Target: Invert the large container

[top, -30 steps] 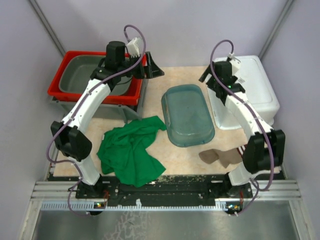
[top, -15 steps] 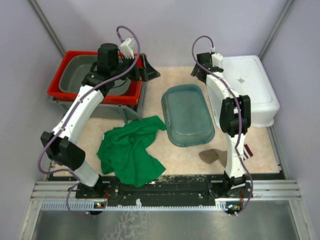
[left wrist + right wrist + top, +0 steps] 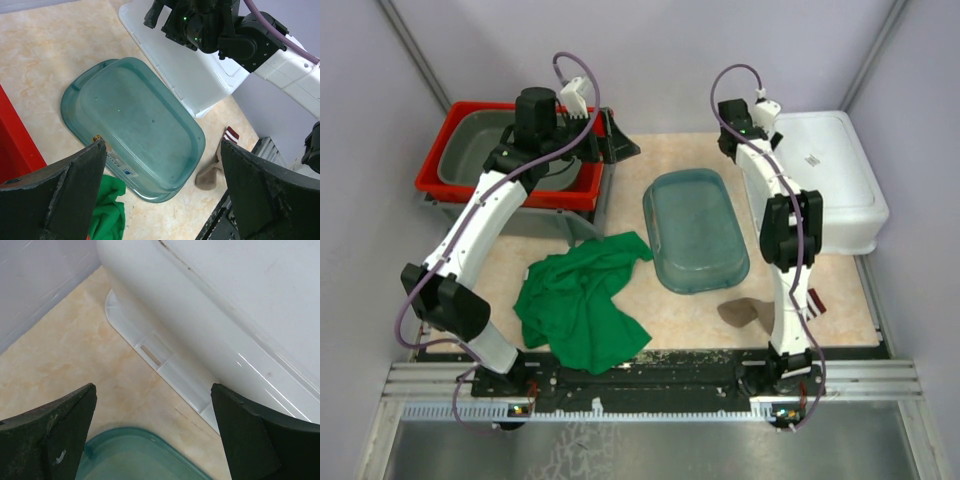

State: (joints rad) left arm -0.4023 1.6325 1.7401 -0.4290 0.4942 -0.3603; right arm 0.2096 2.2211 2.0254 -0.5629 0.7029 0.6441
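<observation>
My left gripper will hold the grey basin inside the red bin at the rim (image 3: pixel 575 177), on the side that faces the teal tub.
The large white container (image 3: pixel 825 175) lies at the back right with its flat base facing up. It also shows in the left wrist view (image 3: pixel 185 75) and fills the upper right of the right wrist view (image 3: pixel 225 315). My right gripper (image 3: pixel 732 140) is open and empty, just left of the container's rim near the back, above bare table (image 3: pixel 155 390). My left gripper (image 3: pixel 620 140) is open and empty, hovering beside the red bin, left of the teal tub (image 3: pixel 162 150).
A teal tub (image 3: pixel 695 230) lies base-up in the middle, also seen by both wrists (image 3: pixel 135 125) (image 3: pixel 135 455). A green cloth (image 3: pixel 582 300) lies front left, a brown sock (image 3: pixel 745 312) front right. A red bin (image 3: pixel 450 170) holding a grey basin (image 3: pixel 485 150) stands back left.
My right arm swung from over the white container to its left rim at the back. The container shifted slightly right. My left arm rose a little, then held still.
</observation>
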